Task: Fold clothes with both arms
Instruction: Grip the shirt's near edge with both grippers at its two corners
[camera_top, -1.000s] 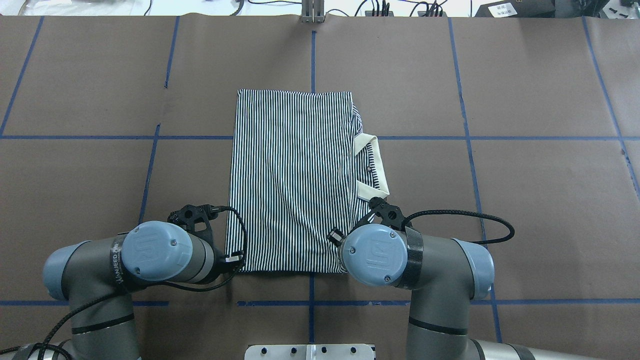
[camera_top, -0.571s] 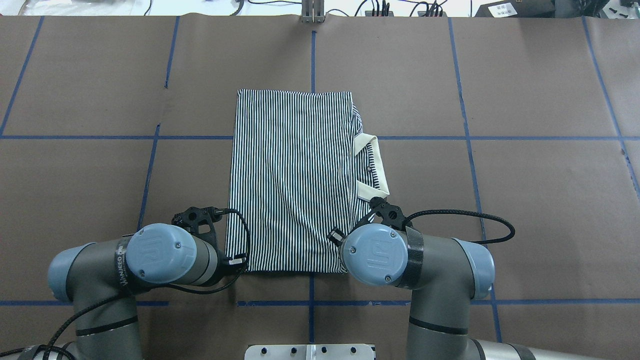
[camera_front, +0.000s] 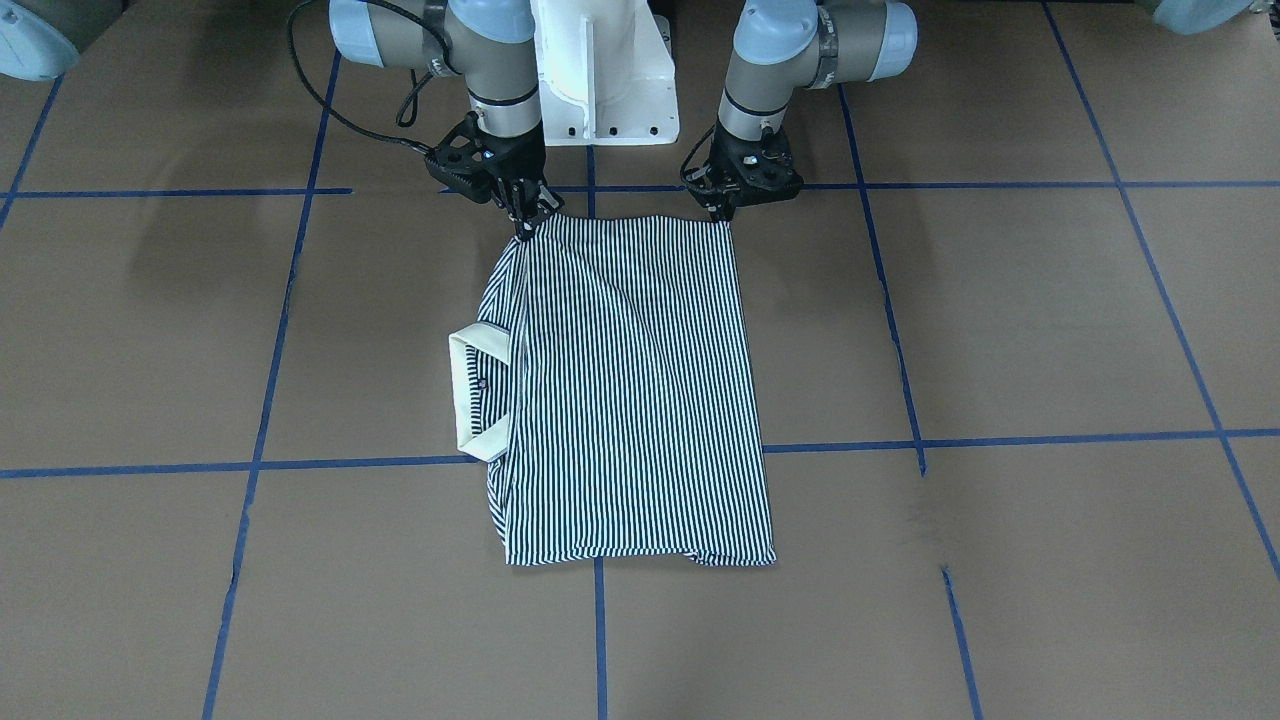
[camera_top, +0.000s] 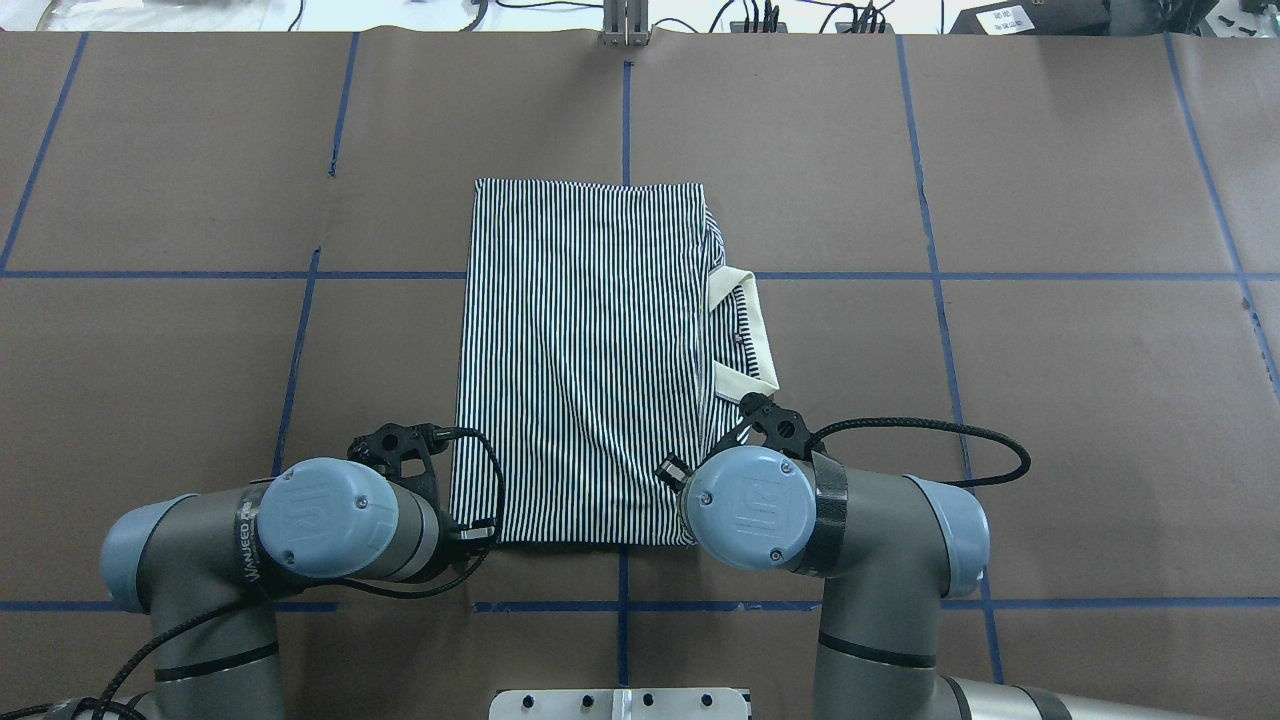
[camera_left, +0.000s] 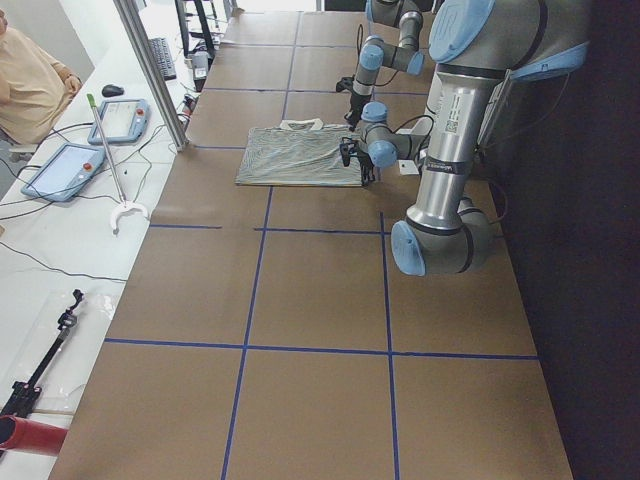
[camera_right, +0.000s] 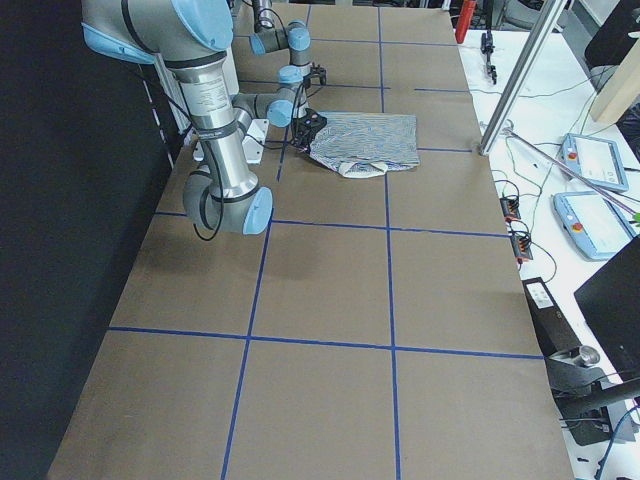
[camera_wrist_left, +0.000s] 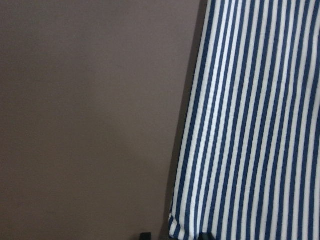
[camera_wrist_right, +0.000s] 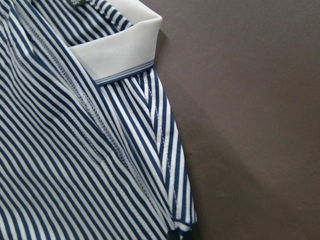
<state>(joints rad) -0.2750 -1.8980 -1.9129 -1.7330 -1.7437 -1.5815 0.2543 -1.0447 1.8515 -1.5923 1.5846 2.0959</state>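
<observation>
The fingers of my left gripper have only the crumpled tip of the polo shirt's corner, so next I open them and pinch further in along the polo shirt's side edge (camera_wrist_left: 184, 196).
The striped polo shirt (camera_front: 630, 390) lies folded into a flat rectangle in the middle of the table (camera_top: 1050, 400), its cream collar (camera_top: 745, 335) sticking out on my right side. At the shirt's near right corner, my right gripper (camera_front: 524, 222) points down with its fingers closed to a point on the cloth. My left gripper (camera_front: 722, 213) stands over the near left corner. In the left wrist view that corner (camera_wrist_left: 187, 227) sits between two dark fingertips (camera_wrist_left: 145, 235) held apart. From overhead both wrists hide the fingers.
The white pedestal base (camera_front: 605, 80) stands just behind the grippers. Blue tape lines (camera_top: 930, 250) cross the brown table cover. Past the far edge are a metal pole (camera_left: 150, 70), two tablets (camera_left: 60, 170) and a seated person (camera_left: 30, 85).
My left arm has drawn back toward the robot's base, bringing its gripper down to the shirt's near left corner. The right arm and the shirt have stayed still.
</observation>
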